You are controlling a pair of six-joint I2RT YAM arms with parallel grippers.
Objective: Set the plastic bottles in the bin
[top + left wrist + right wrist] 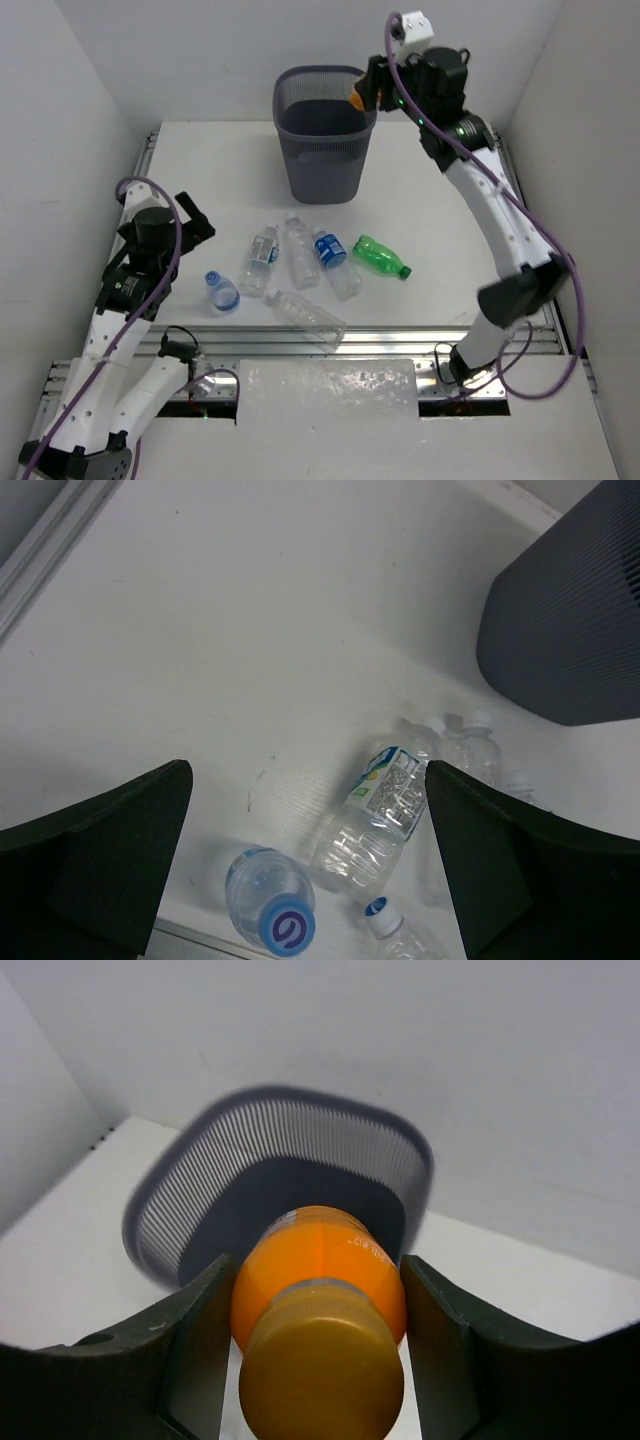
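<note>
Next, I lower my left gripper to the blue-capped bottle standing near the table's near edge and close on the bottle's cap [212,278] [287,924].
My right gripper [362,92] is shut on the short orange bottle [318,1300] and holds it in the air at the right rim of the dark grey mesh bin [322,130], whose opening [290,1190] lies just beyond it in the right wrist view. Several bottles lie on the table in front of the bin: a green one [380,256], a blue-labelled one [331,258], clear ones [298,250] [260,260] [308,316], and a blue-capped one [222,292]. My left gripper [193,226] is open and empty, left of the bottles, above the blue-capped bottle [270,912].
One of the clear bottles [328,392] lies partly over the rail at the table's near edge. White walls close in the left, back and right sides. The bin's side [570,630] shows at the upper right of the left wrist view.
</note>
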